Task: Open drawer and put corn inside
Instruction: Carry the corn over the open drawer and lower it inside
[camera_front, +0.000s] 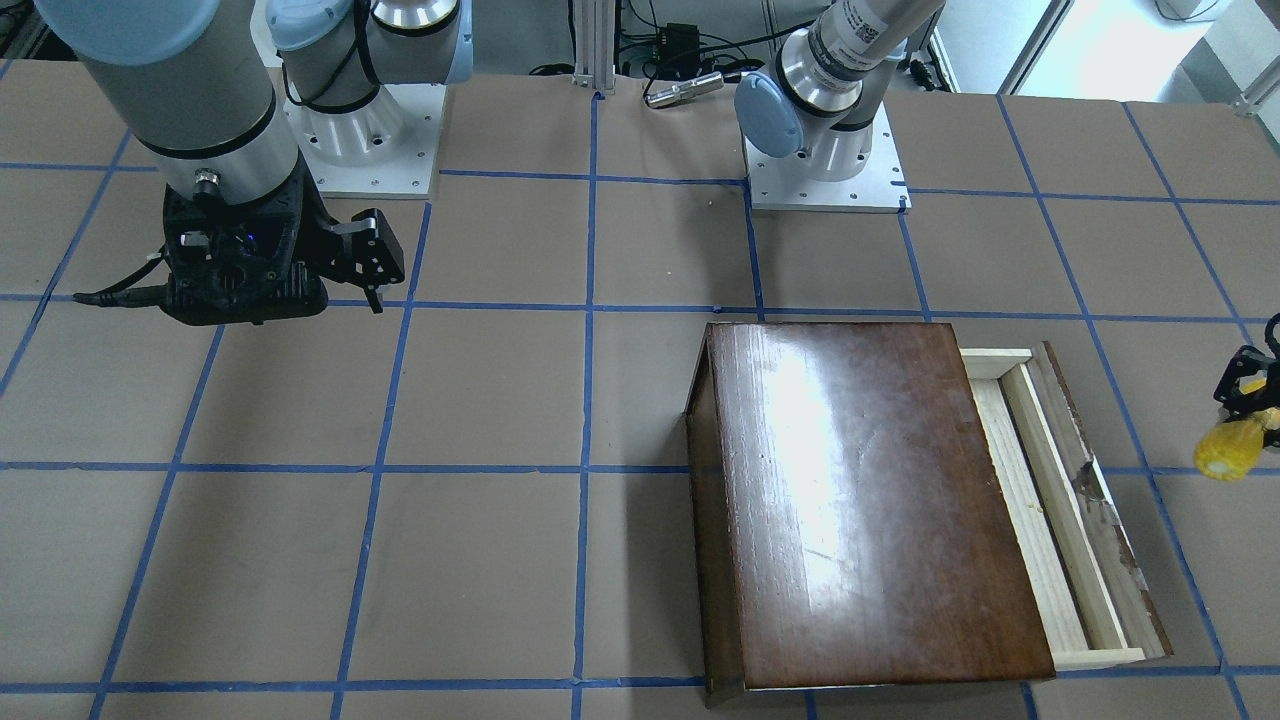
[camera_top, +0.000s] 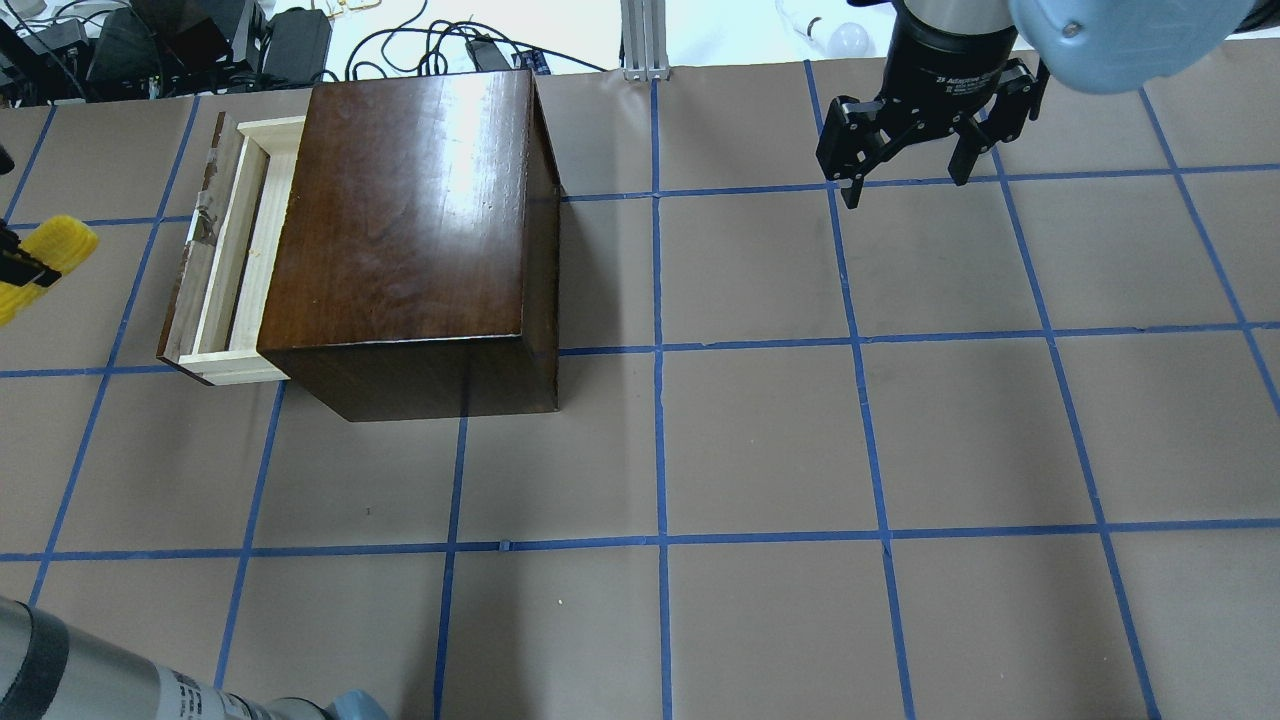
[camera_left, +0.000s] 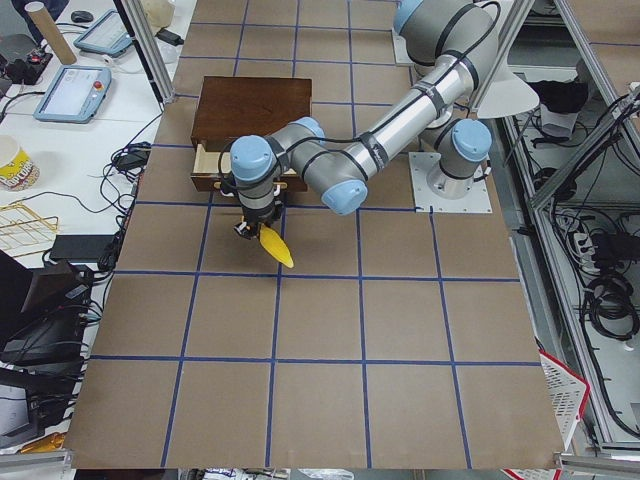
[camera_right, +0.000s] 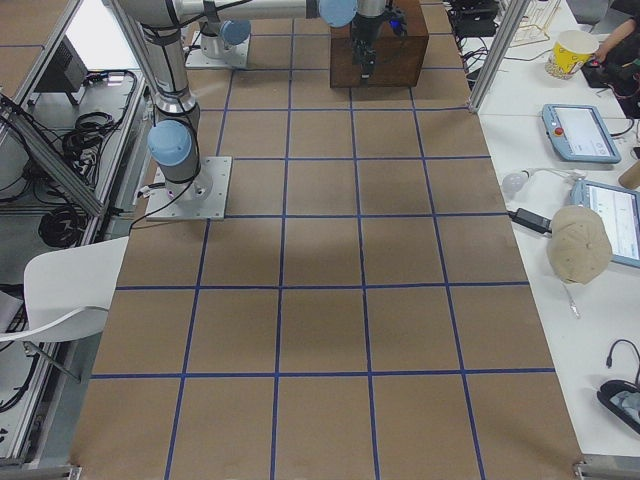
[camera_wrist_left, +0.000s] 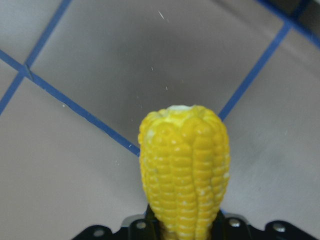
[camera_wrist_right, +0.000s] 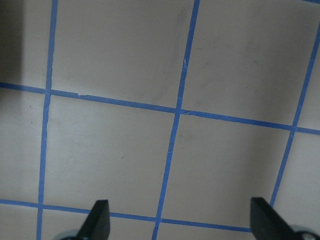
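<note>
Next, I release the corn with my left gripper midway (camera_front: 1041, 480) along the pale drawer, between the dark-brown box and the front panel.
The corn (camera_front: 1230, 450) is bright yellow and held above the table by my left gripper (camera_front: 1248, 398), which is shut on it. It lies just beyond the drawer's front panel, on the side away from the box. It also shows in the overhead view (camera_top: 45, 255), the left side view (camera_left: 272, 245) and the left wrist view (camera_wrist_left: 184, 170). The drawer (camera_front: 1050, 500) of pale wood is pulled partly out of the dark-brown box (camera_front: 860, 500) and looks empty. My right gripper (camera_top: 905, 190) is open and empty, far from the box above bare table.
The table is brown paper with a grid of blue tape lines (camera_top: 660, 350). The two arm bases (camera_front: 825, 170) stand on white plates at the robot's edge. Cables and gear (camera_top: 200, 40) lie off the table beyond the box.
</note>
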